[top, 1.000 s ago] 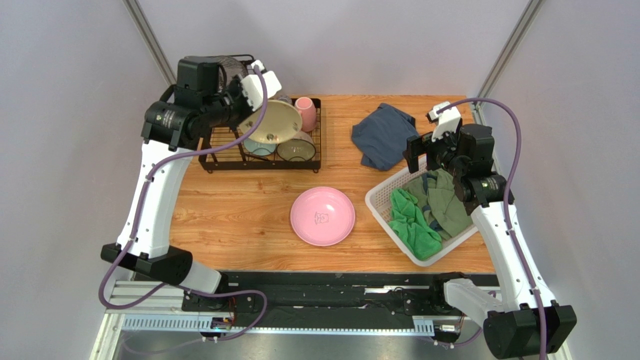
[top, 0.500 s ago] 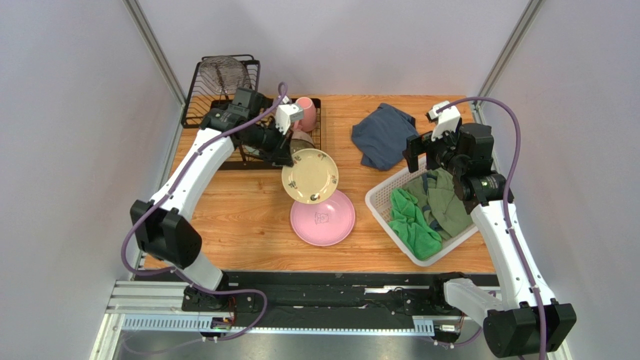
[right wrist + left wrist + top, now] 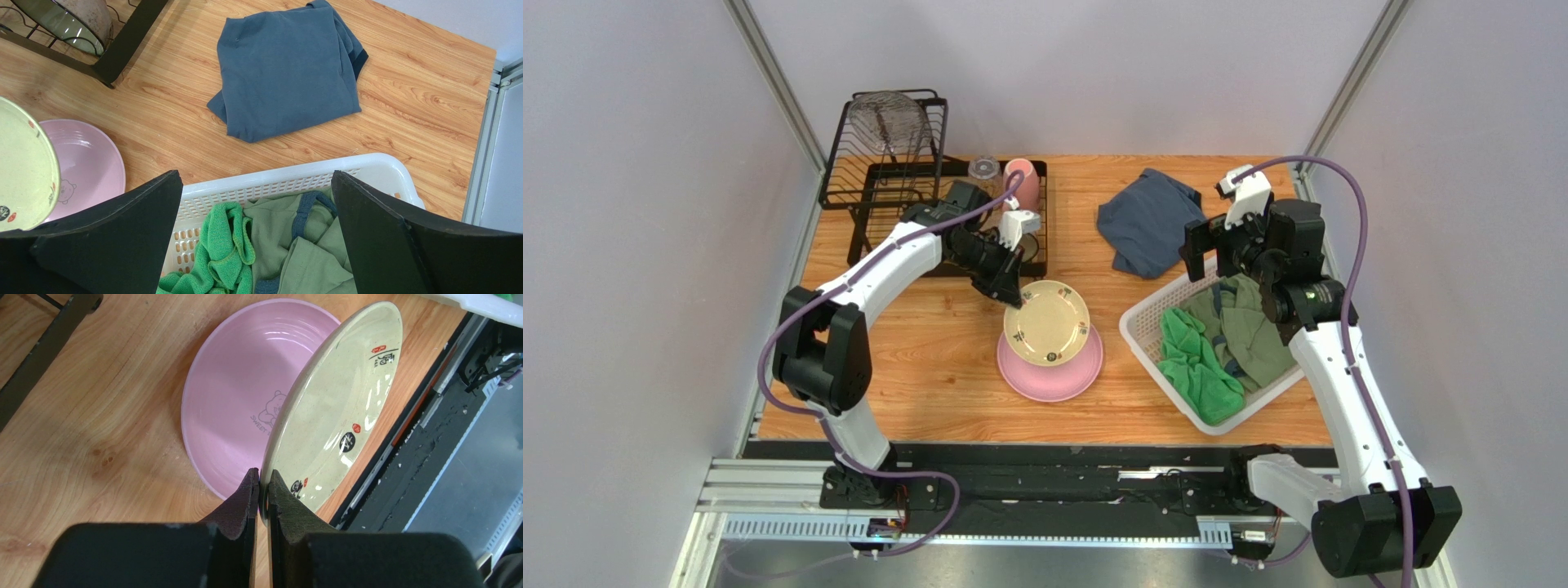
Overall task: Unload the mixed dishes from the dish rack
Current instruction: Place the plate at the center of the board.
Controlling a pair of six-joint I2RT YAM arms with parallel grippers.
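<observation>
The robot's left gripper will release the cream plate so it lies flat on the middle of the pink plate (image 3: 1052, 348) (image 3: 271, 409). The cream plate is now tilted just over it.
My left gripper (image 3: 1016, 292) (image 3: 263, 478) is shut on the rim of the cream plate (image 3: 1048, 322) (image 3: 344, 410). It holds the plate tilted just over the pink plate (image 3: 1051, 373) (image 3: 242, 395), which lies on the table. The cream plate's edge (image 3: 21, 165) and the pink plate (image 3: 86, 168) also show at the left of the right wrist view. The black dish rack (image 3: 873, 202) stands at the back left with a pink mug (image 3: 1022, 181) and a clear tumbler (image 3: 983, 168). A bowl (image 3: 73, 18) sits in its near corner. My right gripper (image 3: 1205, 255) (image 3: 253, 179) hangs open above the white basket.
A white lattice basket (image 3: 1146, 328) (image 3: 294, 177) with green clothes stands at the right front. Folded blue cloth (image 3: 1149, 221) (image 3: 288, 67) lies behind it. The table's front edge and the black rail run close below the pink plate.
My left arm has carried the cream plate out of the rack, forward and right, and brought it down over the pink plate. The right arm has barely moved.
</observation>
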